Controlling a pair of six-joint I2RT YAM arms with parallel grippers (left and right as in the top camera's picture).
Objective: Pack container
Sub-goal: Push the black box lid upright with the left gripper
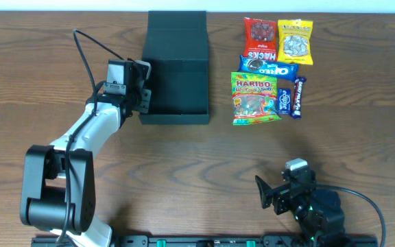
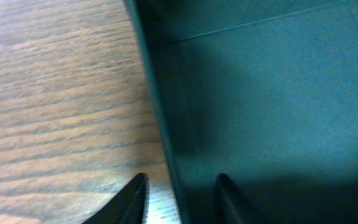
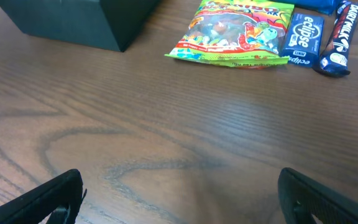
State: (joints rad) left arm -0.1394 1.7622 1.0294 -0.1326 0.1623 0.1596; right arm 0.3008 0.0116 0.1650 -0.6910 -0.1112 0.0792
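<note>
I will next move my right gripper to the Haribo bag and close it on the bag's clear middle (image 1: 254, 104) (image 3: 229, 29), just below the lettering.
The dark teal-green container (image 1: 177, 82) stands open at the back middle of the table, its flap lid lying back behind it. My left gripper (image 1: 142, 88) is at the container's left wall. In the left wrist view the gripper (image 2: 179, 198) straddles that wall (image 2: 157, 106), with one finger outside over the wood and one inside the box, and a gap shows beside the wall. The inside of the box looks empty. My right gripper (image 1: 280, 195) is open and empty near the front edge, and in its own view (image 3: 182, 199) it is over bare wood.
Snack packets lie to the right of the container: a Haribo bag (image 1: 254, 97), an Oreo pack (image 1: 268, 67), a red packet (image 1: 260, 34), a yellow packet (image 1: 295, 40), an Eclipse pack (image 1: 284, 101) and a dark blue bar (image 1: 297, 96). The Haribo bag also shows in the right wrist view (image 3: 235, 31).
</note>
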